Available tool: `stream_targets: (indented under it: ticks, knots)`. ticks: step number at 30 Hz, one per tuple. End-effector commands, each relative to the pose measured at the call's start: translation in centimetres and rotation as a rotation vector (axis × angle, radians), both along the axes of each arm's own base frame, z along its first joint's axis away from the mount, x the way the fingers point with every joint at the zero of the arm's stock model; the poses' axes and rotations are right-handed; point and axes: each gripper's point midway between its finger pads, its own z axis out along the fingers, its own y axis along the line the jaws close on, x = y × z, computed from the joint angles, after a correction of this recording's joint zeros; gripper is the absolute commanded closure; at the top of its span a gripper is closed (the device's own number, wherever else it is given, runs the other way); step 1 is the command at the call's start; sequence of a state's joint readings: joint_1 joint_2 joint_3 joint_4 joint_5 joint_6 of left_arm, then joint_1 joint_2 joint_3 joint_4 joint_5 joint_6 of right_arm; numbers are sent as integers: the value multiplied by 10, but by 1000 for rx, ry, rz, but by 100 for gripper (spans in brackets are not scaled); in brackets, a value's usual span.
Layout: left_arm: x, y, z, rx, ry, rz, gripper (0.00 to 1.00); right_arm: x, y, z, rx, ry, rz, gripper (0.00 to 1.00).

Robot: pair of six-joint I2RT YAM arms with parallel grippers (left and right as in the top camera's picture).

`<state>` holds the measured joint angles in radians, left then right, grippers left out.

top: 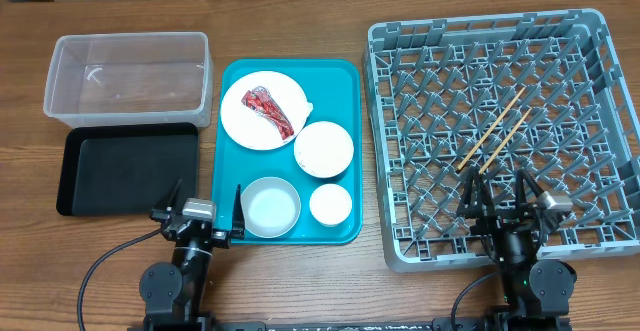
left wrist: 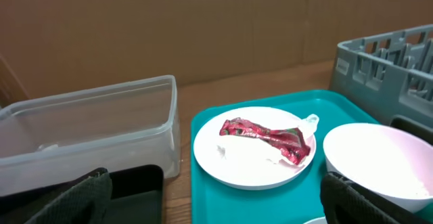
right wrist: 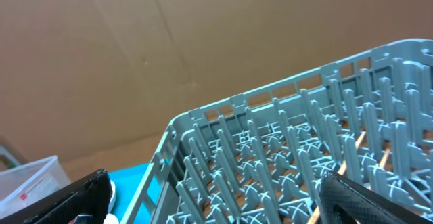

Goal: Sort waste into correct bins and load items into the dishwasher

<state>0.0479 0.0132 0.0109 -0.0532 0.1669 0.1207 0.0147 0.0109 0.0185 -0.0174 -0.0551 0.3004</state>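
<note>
The next move for my left gripper is to go to the red wrapper's middle point(top: 269, 111) point(left wrist: 266, 137) on the white plate and close there, bringing the white tissue under it along.
A teal tray point(top: 340, 81) holds a white plate point(top: 240, 121) with a red wrapper point(top: 273, 111) on it, two white bowls point(top: 324, 149) point(top: 271, 208) and a small white cup point(top: 330, 204). The grey dishwasher rack point(top: 600, 61) at the right holds two wooden chopsticks point(top: 495, 131). My left gripper point(top: 199, 214) is open and empty at the tray's near left corner; its view shows the plate point(left wrist: 237, 166) and wrapper point(left wrist: 267, 136). My right gripper point(top: 503, 203) is open and empty over the rack's near edge point(right wrist: 203, 119).
A clear plastic bin point(top: 128, 71) stands at the far left, with a black tray point(top: 125, 166) in front of it. Wooden table surrounds everything. A cardboard wall stands behind the table.
</note>
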Motion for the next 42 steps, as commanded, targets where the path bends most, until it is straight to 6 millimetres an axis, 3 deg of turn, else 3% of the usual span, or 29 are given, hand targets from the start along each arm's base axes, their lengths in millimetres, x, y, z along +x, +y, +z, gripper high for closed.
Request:
stream_targets:
  ticks: [1,6,9,18,25,30,37,42]
  knots:
    - [0,3,6,-48,-16,16,0,-2,9,5,-56,-23,45,0]
    - [-4,3,32,-45,-67,16,0,-5,10,21,-102,-60,50,0]
    - [-11,2,62,-44,-106,15,0,-8,10,28,-107,-53,50,0]
    - [-6,0,92,-77,-33,2,0,-18,11,51,-203,-28,57,0]
    - [18,-8,111,-89,163,-42,0,-21,11,77,-205,2,60,0]
    - [55,-29,138,-86,403,-120,0,-7,11,86,-203,141,74,0]
    - [91,-63,130,46,708,-107,0,19,12,90,-199,357,96,0]
    - [112,-98,103,151,934,-149,0,42,13,81,-193,559,116,0]
